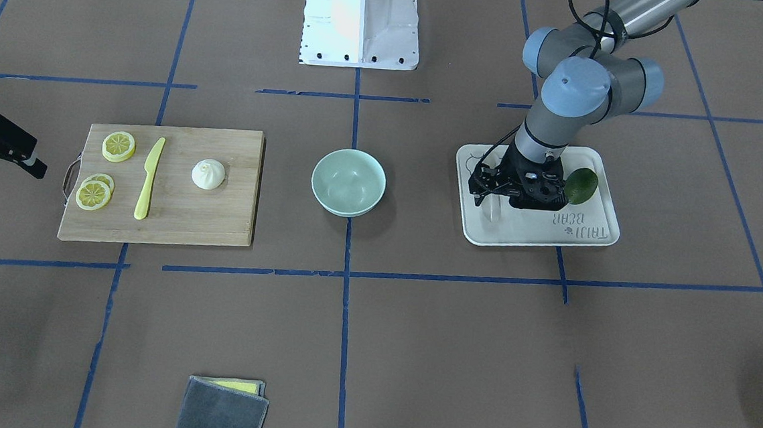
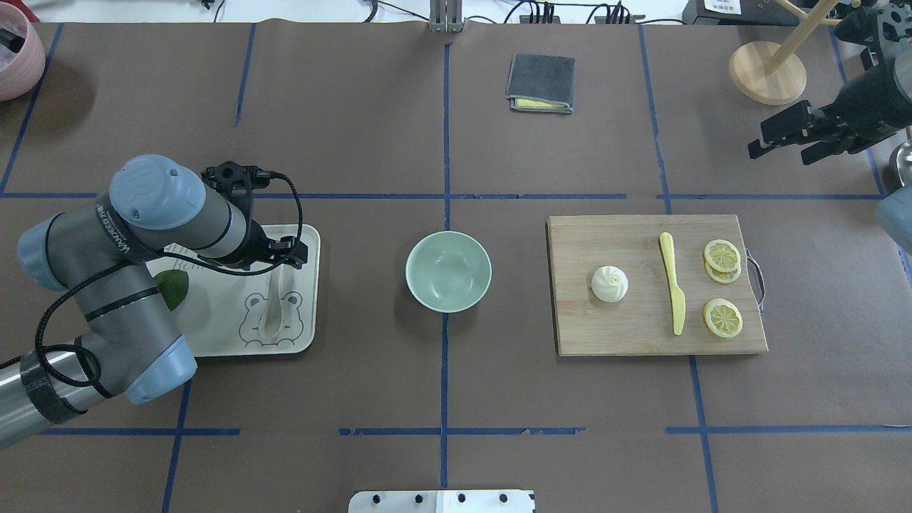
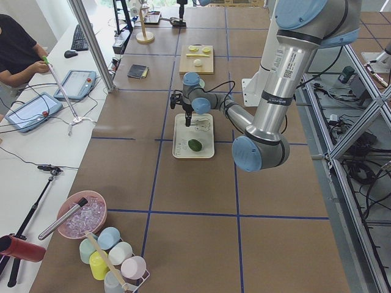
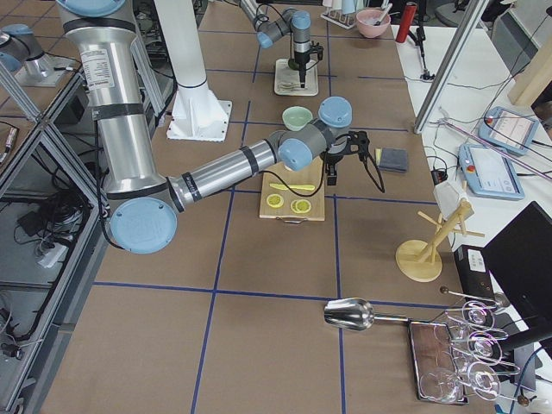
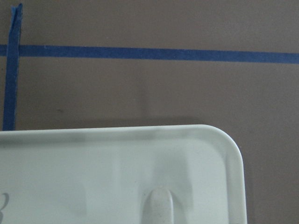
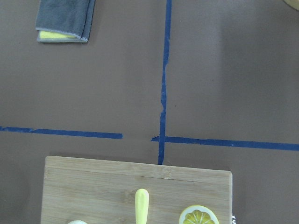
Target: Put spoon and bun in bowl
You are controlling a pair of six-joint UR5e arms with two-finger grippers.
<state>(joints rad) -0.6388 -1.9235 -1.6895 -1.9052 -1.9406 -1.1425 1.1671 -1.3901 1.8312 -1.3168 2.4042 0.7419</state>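
Next, my right gripper closes on the pleated top [image 1: 208, 171] of the white bun, which is on the wooden board next to the yellow knife.
The off-white spoon [image 2: 272, 308] lies on the bear tray [image 2: 214, 335], handle pointing away from the robot. Its handle end shows in the left wrist view [image 5: 159, 206]. My left gripper [image 2: 283, 262] hangs low over the spoon's handle, jaws apart and holding nothing; it also shows in the front view [image 1: 490, 196]. The mint-green bowl [image 2: 448, 271] stands empty at the table's middle. The white pleated bun [image 2: 609, 283] sits on the wooden board [image 2: 627, 335]. My right gripper [image 2: 778, 146] is open and empty, high up by the board's edge.
A green lime [image 2: 173, 286] lies on the tray beside my left arm. A yellow knife [image 2: 673, 281] and lemon slices [image 2: 722, 318] share the board. A folded grey cloth [image 2: 541, 83] lies at the far side. A wooden stand [image 2: 767, 71] is at the far right.
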